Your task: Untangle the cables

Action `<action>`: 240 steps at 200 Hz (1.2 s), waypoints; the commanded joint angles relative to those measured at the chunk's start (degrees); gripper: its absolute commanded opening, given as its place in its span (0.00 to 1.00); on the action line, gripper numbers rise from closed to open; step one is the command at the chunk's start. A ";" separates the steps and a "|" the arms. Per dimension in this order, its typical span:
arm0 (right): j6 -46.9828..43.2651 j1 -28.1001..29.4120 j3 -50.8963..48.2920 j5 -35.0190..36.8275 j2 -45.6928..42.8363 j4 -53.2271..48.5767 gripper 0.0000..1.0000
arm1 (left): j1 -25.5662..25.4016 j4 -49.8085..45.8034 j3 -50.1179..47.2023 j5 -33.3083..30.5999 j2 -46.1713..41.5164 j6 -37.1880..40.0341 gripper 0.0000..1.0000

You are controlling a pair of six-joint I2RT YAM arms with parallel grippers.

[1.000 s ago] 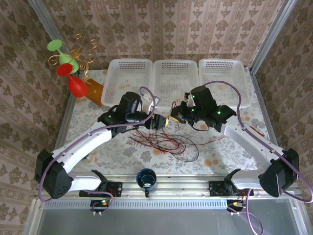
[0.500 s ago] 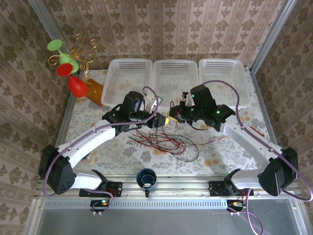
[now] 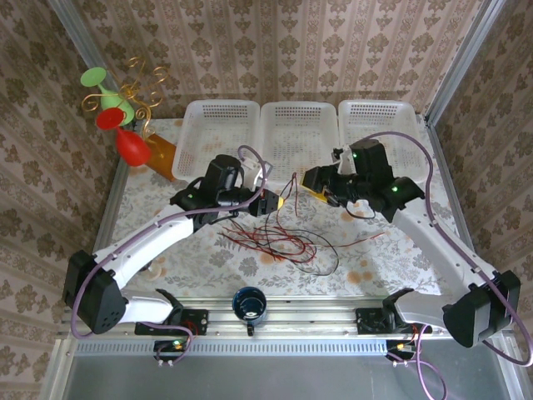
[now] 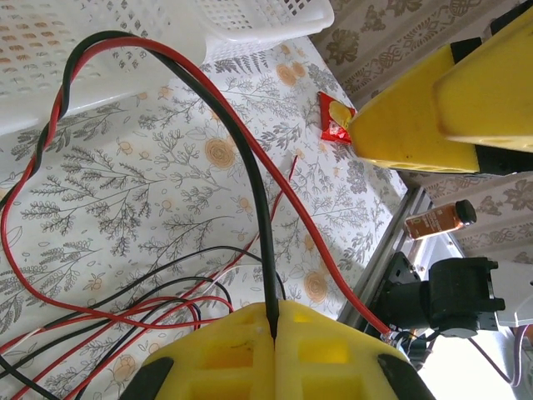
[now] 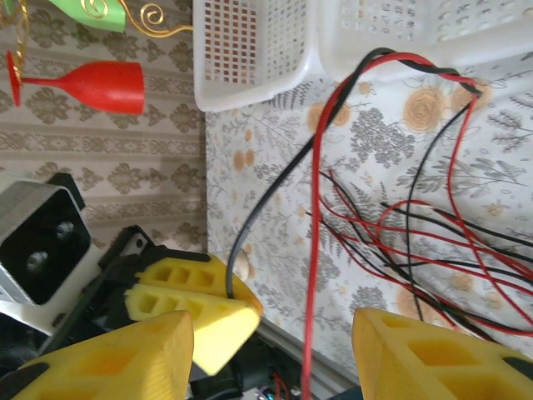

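Observation:
The red cable twists around the black cable in the robot's left gripper, so next the right gripper pinches the red cable's loose end [image 5: 309, 342] and pulls the two cables apart.
The cables [image 3: 279, 243] lie as a loose tangle of thin red and black wires on the flowered table, in front of both grippers. My left gripper [image 3: 271, 202] is shut on a black cable [image 4: 250, 167], which rises from its yellow fingertips [image 4: 275, 321] and arches up twisted with a red cable [image 4: 321, 229]. My right gripper [image 3: 311, 179] stands open just to the right. A red cable [image 5: 315, 250] hangs through the wide gap between its yellow fingers [image 5: 117, 358], touching neither. The left gripper [image 5: 221, 304] appears beside them, pinching the black cable [image 5: 250, 225].
Three white baskets [image 3: 218, 107] [image 3: 298, 107] [image 3: 379, 104] line the back of the table. Red and green glasses [image 3: 117, 125] stand at the back left by an orange block [image 3: 160, 154]. A dark cup [image 3: 249, 304] sits at the front edge. A small red packet [image 4: 336, 125] lies on the table.
My right arm has drawn back to the right and away from the left gripper, widening the gap between them. The left gripper has hardly moved and has closed on the black cable.

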 commanded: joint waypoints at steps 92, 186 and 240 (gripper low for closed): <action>-5.77 1.60 -1.89 -3.71 6.56 5.56 0.52 | 0.30 -0.85 0.85 -0.57 -0.84 0.24 0.00; -9.55 2.94 2.84 5.07 5.26 -1.79 0.00 | 0.25 -9.71 6.73 -7.51 -2.46 5.56 0.00; -16.00 2.11 8.26 13.43 0.27 -13.85 0.00 | 0.25 -15.27 12.85 -22.09 -7.37 11.22 0.00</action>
